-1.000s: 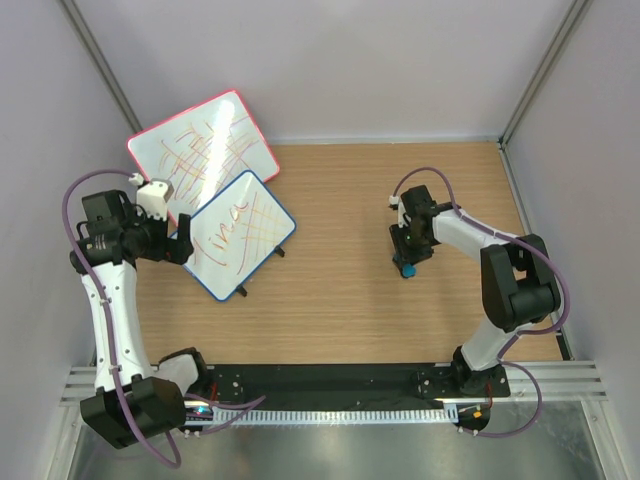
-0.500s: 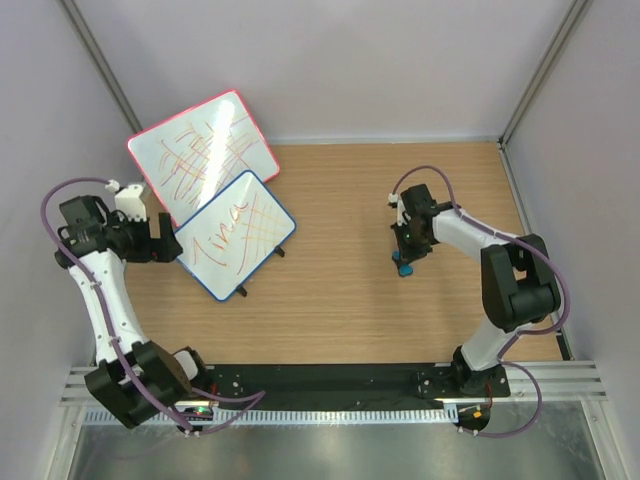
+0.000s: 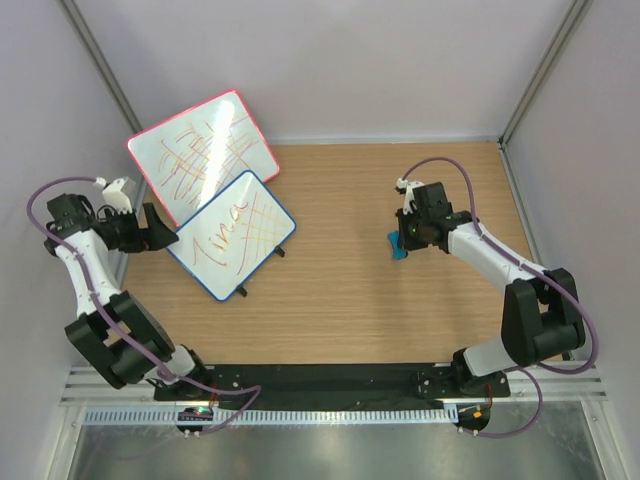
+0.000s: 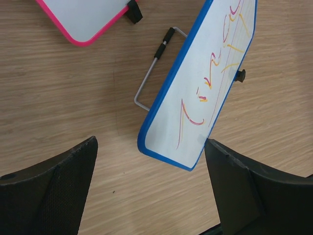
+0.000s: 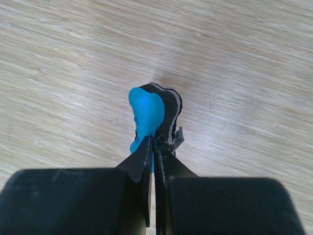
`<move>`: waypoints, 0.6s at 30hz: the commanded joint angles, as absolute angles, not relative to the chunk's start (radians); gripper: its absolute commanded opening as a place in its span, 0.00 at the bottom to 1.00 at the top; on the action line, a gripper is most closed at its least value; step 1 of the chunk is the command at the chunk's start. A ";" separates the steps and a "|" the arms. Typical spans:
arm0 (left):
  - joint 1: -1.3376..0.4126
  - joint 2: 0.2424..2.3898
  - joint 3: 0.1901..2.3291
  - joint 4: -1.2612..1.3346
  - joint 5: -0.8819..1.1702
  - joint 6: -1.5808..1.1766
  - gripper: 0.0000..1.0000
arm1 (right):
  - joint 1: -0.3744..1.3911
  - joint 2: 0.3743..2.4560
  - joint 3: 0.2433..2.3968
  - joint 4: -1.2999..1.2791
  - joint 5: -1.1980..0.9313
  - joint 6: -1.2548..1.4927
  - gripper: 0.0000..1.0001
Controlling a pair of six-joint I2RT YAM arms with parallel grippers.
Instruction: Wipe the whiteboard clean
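Observation:
I hold the eraser crooked in my right gripper, its black side showing beside the blue handle, so next I lay it flat and grip across the handle's narrow middle (image 5: 144, 123).
The whiteboard (image 3: 232, 235), with a blue frame and orange and red scribbles, stands tilted on its wire stand at the table's left. In the left wrist view its lower corner (image 4: 195, 112) lies just ahead of my fingers. My left gripper (image 3: 160, 228) is open and empty, just left of the board's left corner; it shows in the left wrist view (image 4: 151, 196) with the jaws wide apart. My right gripper (image 3: 405, 240) is shut on a blue and black eraser (image 3: 398, 246) at centre right. In the right wrist view the gripper (image 5: 155, 144) pinches the eraser (image 5: 149, 115) above bare wood.
A larger red-framed scribbled board (image 3: 203, 150) leans behind the whiteboard at the back left, its pink corner (image 4: 83, 19) also in the left wrist view. The whiteboard's wire stand (image 4: 154, 68) juts out beside it. Walls enclose the table on three sides.
My left arm has swung back to the left, drawing the open gripper off the board's corner. My right gripper has shifted up and back with the eraser in it.

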State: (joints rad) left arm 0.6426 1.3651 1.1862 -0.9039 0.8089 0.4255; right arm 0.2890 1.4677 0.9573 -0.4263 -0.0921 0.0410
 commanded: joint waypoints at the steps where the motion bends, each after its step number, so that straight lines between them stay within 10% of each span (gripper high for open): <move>1: 0.666 1.411 1.247 -0.891 0.887 0.455 0.90 | 0.295 1.460 0.989 -0.429 -0.072 0.055 0.01; 18: 0.666 1.437 1.212 -0.997 0.925 0.621 0.89 | 0.347 1.653 0.966 -0.408 -0.373 0.094 0.01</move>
